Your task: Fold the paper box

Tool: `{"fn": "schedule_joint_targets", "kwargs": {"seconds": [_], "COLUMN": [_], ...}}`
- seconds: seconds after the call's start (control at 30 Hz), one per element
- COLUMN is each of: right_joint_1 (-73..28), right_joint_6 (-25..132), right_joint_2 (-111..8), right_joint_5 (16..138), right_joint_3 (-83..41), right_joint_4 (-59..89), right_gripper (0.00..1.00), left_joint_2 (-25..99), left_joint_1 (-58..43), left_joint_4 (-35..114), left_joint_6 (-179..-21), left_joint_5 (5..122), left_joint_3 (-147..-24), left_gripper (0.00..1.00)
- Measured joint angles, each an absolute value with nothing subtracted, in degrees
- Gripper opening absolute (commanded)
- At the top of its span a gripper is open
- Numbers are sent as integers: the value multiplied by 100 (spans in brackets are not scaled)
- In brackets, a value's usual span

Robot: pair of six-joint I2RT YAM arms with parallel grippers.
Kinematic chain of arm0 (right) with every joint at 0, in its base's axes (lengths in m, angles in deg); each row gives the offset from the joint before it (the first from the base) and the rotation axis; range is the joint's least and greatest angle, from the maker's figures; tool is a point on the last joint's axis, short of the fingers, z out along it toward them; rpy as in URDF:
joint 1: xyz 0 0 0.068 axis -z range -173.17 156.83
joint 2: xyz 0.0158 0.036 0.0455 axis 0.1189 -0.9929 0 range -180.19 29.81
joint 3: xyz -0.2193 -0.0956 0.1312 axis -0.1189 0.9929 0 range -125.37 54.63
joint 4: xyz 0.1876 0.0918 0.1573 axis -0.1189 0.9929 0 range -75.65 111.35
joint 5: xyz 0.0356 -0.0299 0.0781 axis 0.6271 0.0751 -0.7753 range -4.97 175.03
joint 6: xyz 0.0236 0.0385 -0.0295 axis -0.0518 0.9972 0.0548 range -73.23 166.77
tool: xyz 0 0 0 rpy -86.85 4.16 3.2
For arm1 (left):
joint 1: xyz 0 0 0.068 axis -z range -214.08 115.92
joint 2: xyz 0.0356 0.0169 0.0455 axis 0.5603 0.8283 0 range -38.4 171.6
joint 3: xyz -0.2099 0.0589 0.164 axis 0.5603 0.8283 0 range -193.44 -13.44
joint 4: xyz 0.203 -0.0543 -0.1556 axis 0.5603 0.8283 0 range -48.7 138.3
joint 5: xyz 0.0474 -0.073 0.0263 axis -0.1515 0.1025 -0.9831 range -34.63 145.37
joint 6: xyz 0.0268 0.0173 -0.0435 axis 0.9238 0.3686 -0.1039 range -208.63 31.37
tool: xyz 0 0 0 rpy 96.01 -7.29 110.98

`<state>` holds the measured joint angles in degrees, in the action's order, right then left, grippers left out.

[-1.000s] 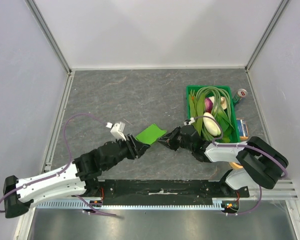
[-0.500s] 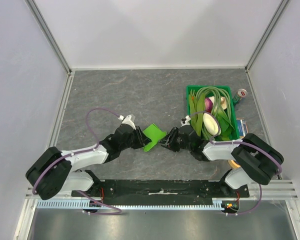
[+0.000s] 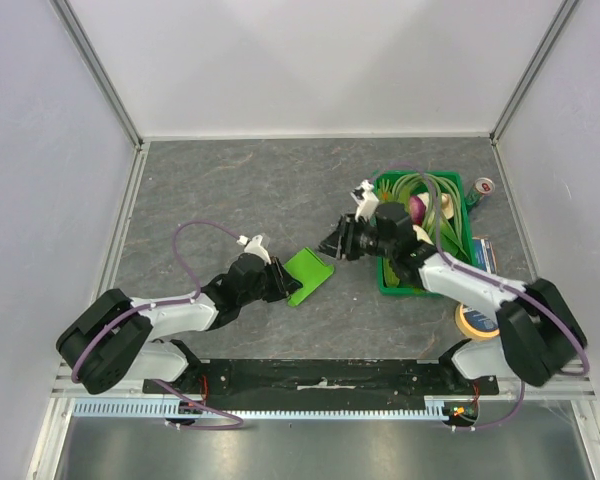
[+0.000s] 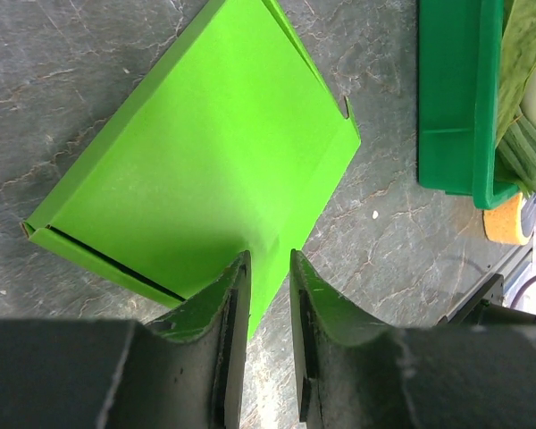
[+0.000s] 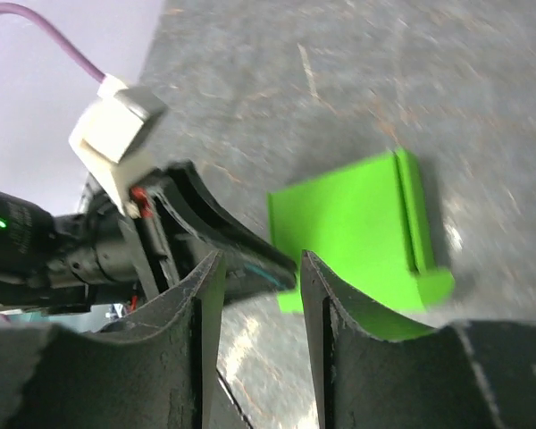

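Observation:
The left gripper's narrow fingers are over the paper box's near corner, so the robot should back away, open them wide and grip its near end [image 4: 116, 271] across the thickness.
The lime-green paper box [image 3: 310, 272] lies on the grey table, a shallow box with raised side walls. In the left wrist view it [image 4: 205, 152] fills the frame's middle. My left gripper [image 3: 283, 283] sits low at its near-left corner. Its jaws [image 4: 268, 255] stand a narrow gap apart with the box's corner lying face-up under the gap, not pinched. My right gripper [image 3: 337, 243] hangs above the table to the box's upper right, open and empty. From its wrist view [image 5: 261, 255] I see the box [image 5: 348, 223] and the left gripper's black finger [image 5: 223, 241].
A dark-green plastic crate [image 3: 474, 268] of vegetables stands at the right, and its corner shows in the left wrist view [image 4: 451, 98]. A yellow tape roll [image 3: 473, 320] lies near the right arm's base. A small can [image 3: 483, 187] stands to the right of the crate, by its back corner.
My right gripper has drawn back and up from the box's right edge toward the back of the table. The box has settled flat on the table. My left gripper has come down to the box's left corner.

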<state>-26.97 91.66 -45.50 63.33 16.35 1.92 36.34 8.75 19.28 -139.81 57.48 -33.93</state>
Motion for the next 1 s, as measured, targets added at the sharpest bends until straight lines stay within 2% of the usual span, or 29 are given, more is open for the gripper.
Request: {"fn": "schedule_joint_targets", "kwargs": {"seconds": [0.17,0.43,0.57,0.67,0.8,0.93,1.0], "right_joint_1": [-2655,-2653,-2599,-2564,-2461,-2347,-2317], "right_joint_6": [8820,8803,8820,8775,8416,7835,7594], "right_joint_2": [-5745,-7275,-7450,-7341,-6755,-6541,-6611], "right_joint_5": [5310,4642,4497,4535,4779,5188,5345], "right_joint_3": [1003,1597,1670,1672,1532,968,717], "right_joint_4": [-719,-2061,-2459,-2332,-1432,-477,-149], "right_gripper": [34,34,37,43,48,48,47], "left_joint_2": [3689,3722,3717,3617,2974,1988,1630], "left_joint_1": [875,875,875,873,803,619,517], "left_joint_4": [1932,2028,2190,2433,2999,3591,3807], "left_joint_6": [-13944,-13801,-13666,-13541,-13417,-13358,-13362], "left_joint_5": [5764,5807,5844,5853,5855,5853,5858], "left_joint_3": [-3417,-3494,-3581,-3673,-3686,-3791,-3852], "left_gripper": [32,33,38,45,54,64,65]}}
